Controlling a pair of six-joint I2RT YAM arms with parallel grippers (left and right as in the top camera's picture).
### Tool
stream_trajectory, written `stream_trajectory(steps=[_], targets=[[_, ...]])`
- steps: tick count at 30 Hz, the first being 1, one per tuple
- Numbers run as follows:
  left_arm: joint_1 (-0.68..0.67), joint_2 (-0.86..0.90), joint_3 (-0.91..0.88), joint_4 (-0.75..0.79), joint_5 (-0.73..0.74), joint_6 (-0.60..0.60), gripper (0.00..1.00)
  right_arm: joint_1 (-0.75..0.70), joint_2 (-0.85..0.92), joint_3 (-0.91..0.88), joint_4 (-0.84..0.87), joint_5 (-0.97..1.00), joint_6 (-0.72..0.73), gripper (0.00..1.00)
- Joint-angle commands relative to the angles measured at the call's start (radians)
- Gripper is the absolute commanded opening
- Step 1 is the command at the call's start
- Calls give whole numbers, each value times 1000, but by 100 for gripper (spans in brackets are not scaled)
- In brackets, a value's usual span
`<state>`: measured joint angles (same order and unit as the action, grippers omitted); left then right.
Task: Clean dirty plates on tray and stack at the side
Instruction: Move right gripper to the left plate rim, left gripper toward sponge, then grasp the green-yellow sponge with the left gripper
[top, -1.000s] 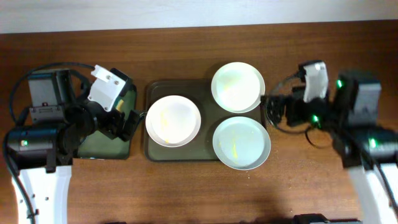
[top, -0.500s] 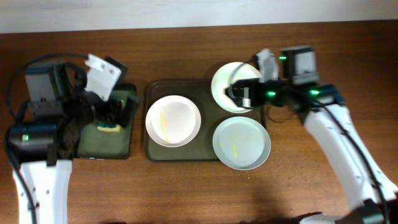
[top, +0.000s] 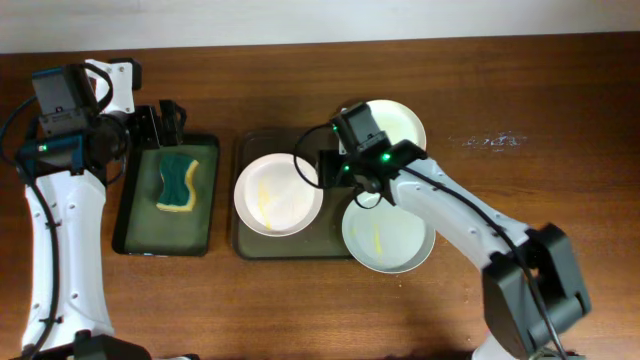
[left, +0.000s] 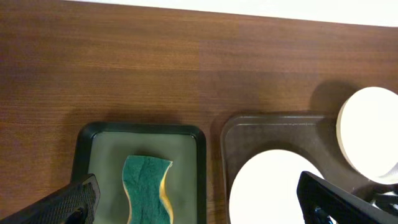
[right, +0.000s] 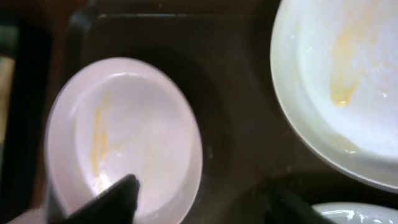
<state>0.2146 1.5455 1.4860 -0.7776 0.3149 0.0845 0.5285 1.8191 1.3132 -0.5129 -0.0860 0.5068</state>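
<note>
Next, I close my left gripper on the middle of the green and yellow sponge (top: 178, 182) (left: 148, 196) in the black tray, because the dirty plates need wiping.
Three white plates with faint yellow smears lie on and around the dark olive-brown tray (top: 288, 142): the left plate (top: 270, 195), the far-right plate (top: 398, 132) and the near-right plate (top: 390, 235). My right gripper (top: 322, 170) is open, low over the tray, its fingers either side of the left plate's right rim. In the right wrist view (right: 205, 199) it holds nothing; the left plate (right: 124, 130) and the far-right plate (right: 348, 74) show there. My left gripper (top: 160, 120) is open and empty, above the far end of the black tray. In the left wrist view (left: 205, 205) it is wide open.
A smaller black tray (top: 130, 215) stands left of the brown tray and holds a green and yellow sponge (top: 178, 185). The sponge (left: 146, 196), the black tray (left: 143, 129) and the brown tray (left: 273, 124) also show in the left wrist view. A patch of clear liquid lies on the wood to the right.
My right arm has swung left from the table's right side, past the far-right plate, to the left plate's rim. My left arm has drawn back to the far left, uncovering the sponge.
</note>
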Motion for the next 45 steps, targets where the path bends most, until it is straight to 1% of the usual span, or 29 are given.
stream_trajectory(steps=[1, 3, 8, 18, 21, 23, 25, 26, 29, 30, 32, 35, 36, 37, 39, 44, 45], targets=[[3, -8, 11, -9, -40, -24, 99, 3, 69, 27, 41, 50, 19, 43], [3, -7, 11, -32, -73, -24, 100, 3, 108, 27, 66, 47, 19, 36], [3, -6, 11, -72, -122, -24, 100, 4, 171, 27, 85, 13, 18, 35], [3, 0, -13, -84, -122, -24, 100, 33, 210, 20, 80, 8, -13, 35], [3, 13, -13, -84, -122, -24, 100, 35, 209, 21, 83, 8, -63, 36], [2, 29, -13, -84, -121, -24, 100, 32, 209, 29, 84, 7, -108, 42], [2, 49, -13, -84, -121, -24, 100, 30, 209, 47, 80, 2, -164, 45], [3, 60, -13, -84, -121, -24, 100, 29, 208, 60, 75, -19, -203, 46], [2, 82, -13, -87, -121, -24, 100, 27, 208, 74, 73, -115, -287, 47], [2, 90, -13, -89, -121, -24, 100, 30, 208, 73, 68, -145, -294, 47], [2, 105, -13, -92, -121, -24, 100, 39, 213, 73, 49, -145, -289, 47], [3, 126, -13, -95, -121, -24, 99, 41, 218, 73, 42, -143, -249, 46], [2, 132, -13, -95, -121, -24, 100, 40, 220, 73, 35, -132, -219, 46], [2, 138, -13, -95, -121, -24, 99, 41, 224, 73, 25, -113, -185, 39], [2, 146, -13, -96, -122, -24, 99, 41, 240, 72, 0, -86, -122, 31], [2, 149, -13, -102, -126, -23, 98, 41, 262, 72, -30, -86, -47, 20], [2, 151, -13, -107, -130, -23, 97, 41, 264, 72, -34, -86, -34, 16]])
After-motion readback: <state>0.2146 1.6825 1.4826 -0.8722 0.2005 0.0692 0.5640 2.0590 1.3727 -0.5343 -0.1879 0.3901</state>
